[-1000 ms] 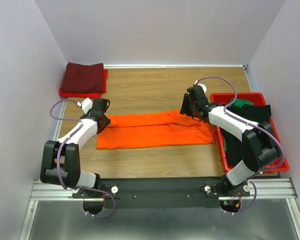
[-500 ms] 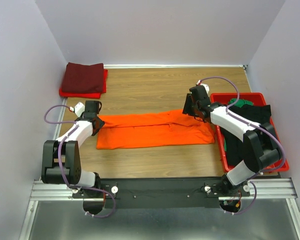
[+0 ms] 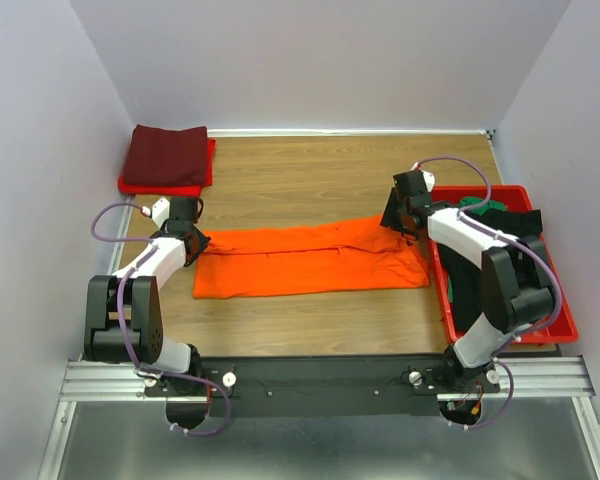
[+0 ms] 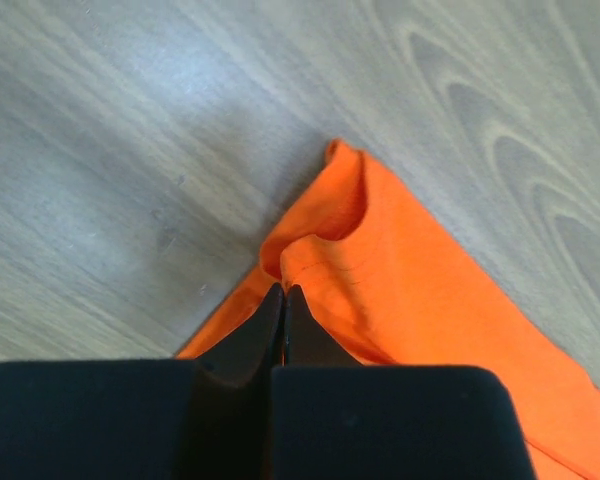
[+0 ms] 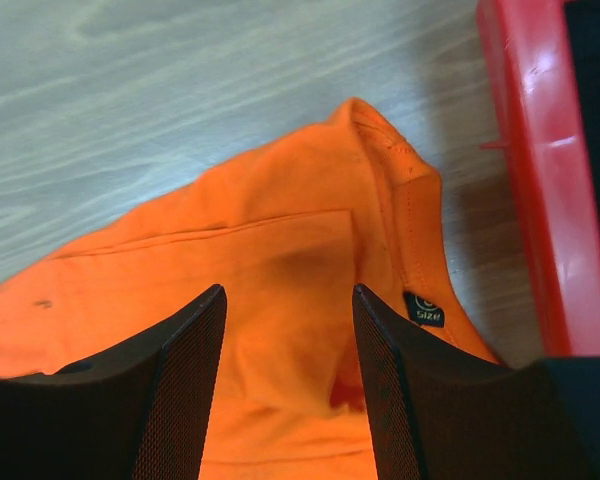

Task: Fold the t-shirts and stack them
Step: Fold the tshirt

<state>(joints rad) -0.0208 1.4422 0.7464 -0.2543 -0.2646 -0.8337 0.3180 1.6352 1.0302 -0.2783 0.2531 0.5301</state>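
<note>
The orange t-shirt's top layer is rumpled short of the collar end, so the robot's right gripper will pinch its loose corner (image 5: 318, 402) and lift it outward before folding.
The orange t-shirt (image 3: 310, 260) lies folded into a long strip across the middle of the table. My left gripper (image 3: 193, 240) is at its far left corner, shut, with the puckered edge of the orange cloth (image 4: 380, 270) pinched at the fingertips (image 4: 283, 292). Over the collar end by the tray hangs my right gripper (image 3: 400, 222), open; orange cloth (image 5: 230, 270) and the size label (image 5: 422, 308) show between and beside its fingers. A folded maroon t-shirt (image 3: 168, 155) rests on a red one (image 3: 140, 186) at the back left.
A red plastic tray (image 3: 500, 192) stands at the right edge, holding black t-shirts (image 3: 480, 290) and a green one (image 3: 483, 206). Its red wall (image 5: 540, 180) is close beside my right gripper. White walls enclose the table on three sides.
The left gripper has dropped onto the shirt's left corner and shut there. The right gripper has slid to the right along the shirt's far edge, toward the tray, still open.
</note>
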